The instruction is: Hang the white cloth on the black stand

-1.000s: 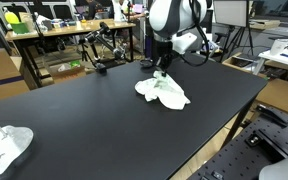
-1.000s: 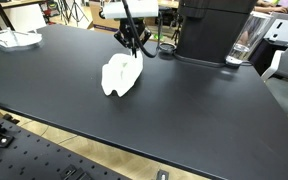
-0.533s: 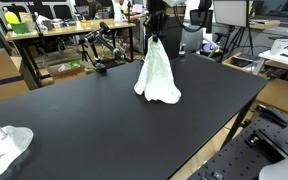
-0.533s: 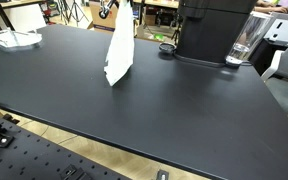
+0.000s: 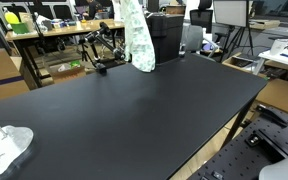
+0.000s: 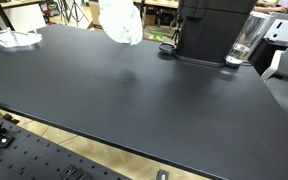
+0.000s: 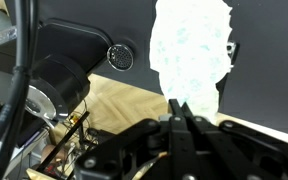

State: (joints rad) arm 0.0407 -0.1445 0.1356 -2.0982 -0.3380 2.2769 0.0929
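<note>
The robot's gripper will release the white cloth over the black stand's jointed arm point(image 5: 114, 60), so that it hangs down beside the stand's base.
The white cloth point(image 5: 136, 35) hangs in the air, lifted well above the black table point(image 5: 134, 110); it also shows in an exterior view point(image 6: 119, 20). In the wrist view my gripper point(image 7: 177, 105) is shut on the cloth's top edge, and the cloth point(image 7: 189, 50) dangles away from the fingers. In both exterior views the gripper itself is cut off by the top edge. The black stand point(image 5: 101, 55), a jointed arm on a base, stands at the table's far edge, just beside the hanging cloth.
A silver metal plate lies at a table corner point(image 5: 4, 145), also seen in an exterior view point(image 6: 9, 38). A big black machine point(image 6: 209, 30) with a glass jug point(image 6: 244, 45) stands at the back. Desks and clutter surround the table.
The cloth was lying on the table under the gripper a second ago. It has been pulled up off the surface and carried toward the stand, now hanging free.
</note>
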